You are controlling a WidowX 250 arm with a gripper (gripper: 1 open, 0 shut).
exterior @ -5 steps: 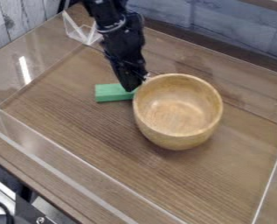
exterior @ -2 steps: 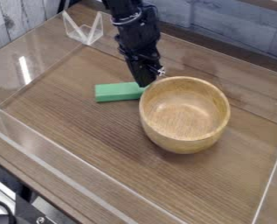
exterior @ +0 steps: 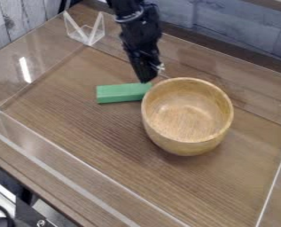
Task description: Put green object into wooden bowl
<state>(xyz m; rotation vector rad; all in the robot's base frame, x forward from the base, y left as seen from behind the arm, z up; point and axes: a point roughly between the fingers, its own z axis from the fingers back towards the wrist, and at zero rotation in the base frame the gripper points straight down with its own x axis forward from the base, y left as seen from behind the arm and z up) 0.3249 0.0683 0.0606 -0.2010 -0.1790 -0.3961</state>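
Observation:
My gripper is by the wooden bowl's rim, past the green object's end, so next I leave the bowl and grasp the green object's middle point(exterior: 122, 93).
A flat bright green object point(exterior: 119, 92) lies on the wooden table, just left of the wooden bowl point(exterior: 188, 114). The bowl is round, light tan and empty, standing upright in the middle of the table. My black gripper point(exterior: 146, 73) hangs from the arm at the top, its tip just above the bowl's back-left rim and a little right of the green object's right end. Its fingers are together and it holds nothing.
Clear plastic walls point(exterior: 59, 168) ring the table on the left, front and right. A clear stand point(exterior: 86, 31) sits at the back left. A pale plank wall runs behind.
The gripper has lifted and shifted right and back, off the green object's right end. The bowl has slid slightly to the right. The green object stays flat on the table.

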